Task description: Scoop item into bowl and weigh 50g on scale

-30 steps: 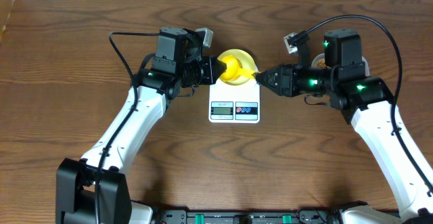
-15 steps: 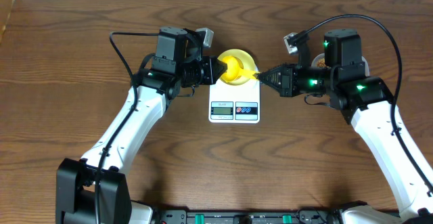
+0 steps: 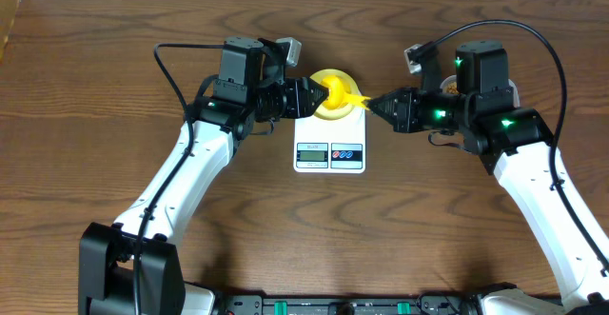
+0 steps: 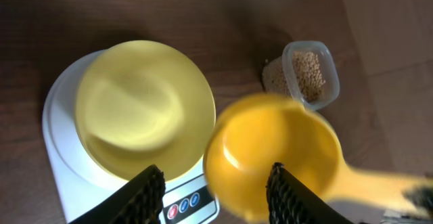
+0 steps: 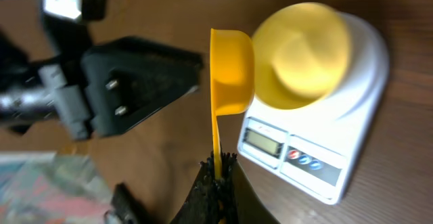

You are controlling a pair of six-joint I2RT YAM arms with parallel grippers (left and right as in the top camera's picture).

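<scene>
Next, my left gripper closes on its way to the red button (image 3: 336, 154) (image 4: 172, 212) on the white scale, so its shut fingers can press it.
The pale-yellow bowl (image 3: 324, 111) stands on the white scale (image 3: 328, 136) and looks empty in the left wrist view (image 4: 135, 105). My right gripper (image 3: 373, 104) is shut on the handle of a yellow measuring scoop (image 3: 347, 96), held on edge over the bowl's rim (image 5: 232, 68). My left gripper (image 3: 310, 97) is open at the bowl's left side, and the blurred scoop cup (image 4: 270, 153) hangs in front of its jaws (image 4: 218, 197). The beans (image 4: 310, 72) lie in a clear tub beyond the scale.
The clear tub (image 3: 447, 87) sits right of the scale, mostly hidden by my right arm. The scale's display and its red and blue buttons (image 5: 301, 158) face the front edge. Bare wooden tabletop (image 3: 95, 115) surrounds the scale.
The scoop has shifted a little to the right, away from my left gripper, as my right gripper drew back. My left jaws look wider apart.
</scene>
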